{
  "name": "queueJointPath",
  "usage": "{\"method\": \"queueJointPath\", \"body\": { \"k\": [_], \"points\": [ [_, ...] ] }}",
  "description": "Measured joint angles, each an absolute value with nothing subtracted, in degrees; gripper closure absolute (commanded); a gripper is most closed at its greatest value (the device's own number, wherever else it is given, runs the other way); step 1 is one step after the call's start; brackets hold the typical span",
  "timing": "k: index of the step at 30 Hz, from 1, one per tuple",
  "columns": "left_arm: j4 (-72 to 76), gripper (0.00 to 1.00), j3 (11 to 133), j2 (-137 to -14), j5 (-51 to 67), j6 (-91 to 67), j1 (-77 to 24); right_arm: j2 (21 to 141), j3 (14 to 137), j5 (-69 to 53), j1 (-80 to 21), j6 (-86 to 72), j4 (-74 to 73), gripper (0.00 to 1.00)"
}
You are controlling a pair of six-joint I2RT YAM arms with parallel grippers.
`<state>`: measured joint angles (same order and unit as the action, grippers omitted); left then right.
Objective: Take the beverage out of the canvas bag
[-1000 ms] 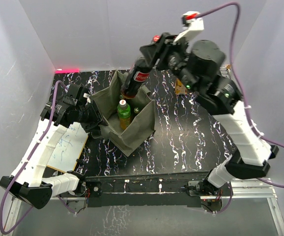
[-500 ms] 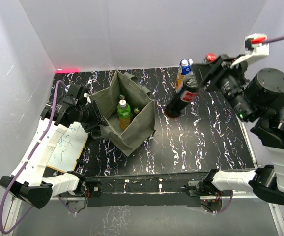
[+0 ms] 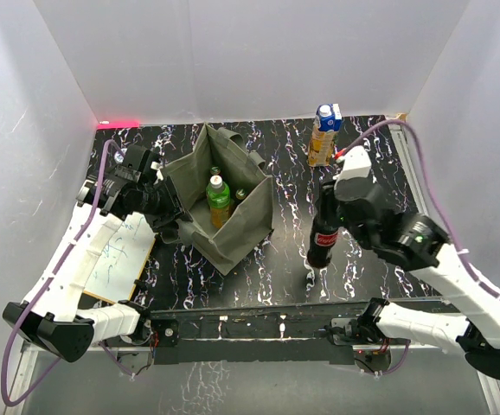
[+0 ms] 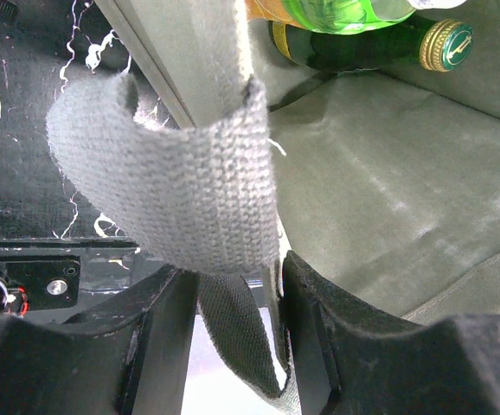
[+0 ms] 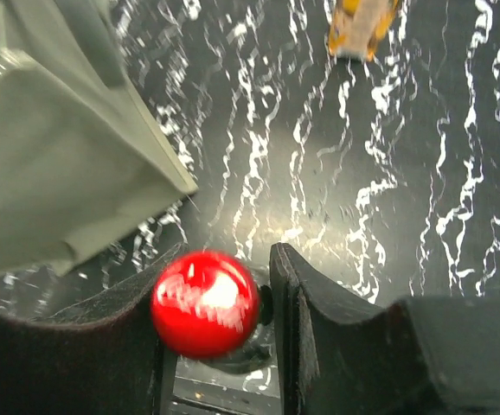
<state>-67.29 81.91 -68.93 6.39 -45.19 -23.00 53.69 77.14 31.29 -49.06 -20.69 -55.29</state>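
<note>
The dark cola bottle will go down on the black table [image 3: 319,178] [image 5: 347,86] close in front of the blue-and-orange drink carton, placed by my right gripper.
The olive-grey canvas bag [image 3: 252,226] stands open at the table's left-middle. A green bottle [image 3: 218,201] and a dark bottle with a gold cap [image 3: 240,194] are inside it. My left gripper [image 3: 170,223] is at the bag's left side, shut on a strap handle [image 4: 181,190]; the strap loops between its fingers in the left wrist view, where the gripper [image 4: 237,303] sits by the bag's inner wall [image 4: 388,190]. My right gripper [image 3: 326,201] holds a dark cola bottle [image 3: 323,240] above the table right of the bag. Its red cap [image 5: 205,303] sits between the fingers of the right gripper [image 5: 220,311].
A blue-and-orange drink carton [image 3: 323,134] stands at the back right, and also shows in the right wrist view [image 5: 362,26]. A white sheet on a board [image 3: 120,251] lies at the left edge. White walls enclose the black marbled table [image 3: 380,181].
My right arm carried the cola bottle from above the bag rightward and down; the bottle now hangs above the table near the front right of the bag. The left arm barely moved.
</note>
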Motion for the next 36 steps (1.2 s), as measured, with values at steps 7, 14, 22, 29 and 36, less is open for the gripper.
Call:
{"method": "queueJointPath", "body": {
  "k": [7,14,22,29,36],
  "points": [
    [-67.29,0.58,81.91,-68.95,6.37,-45.17,-23.0,54.02,63.99,33.63,-48.49,-16.82,-46.28,0.92],
    [-67.24,0.58,81.91,-69.71,5.96,-44.07,-23.0,59.75,63.11,25.32,-31.7,-11.4,-31.35,0.92],
    [-65.8,0.58,81.91,-70.13,5.41,-39.81,-23.0,73.23,66.94,18.17,-16.29,-5.85,-23.64,0.92],
    [-64.18,0.58,81.97,-72.9,5.17,-34.17,-23.0,81.97,70.81,15.29,-14.79,-3.7,-14.2,0.92],
    [-63.88,0.58,83.35,-76.82,4.05,-27.99,-23.0,89.93,76.42,14.22,-14.17,-1.85,-9.02,0.92]
  ]
}}
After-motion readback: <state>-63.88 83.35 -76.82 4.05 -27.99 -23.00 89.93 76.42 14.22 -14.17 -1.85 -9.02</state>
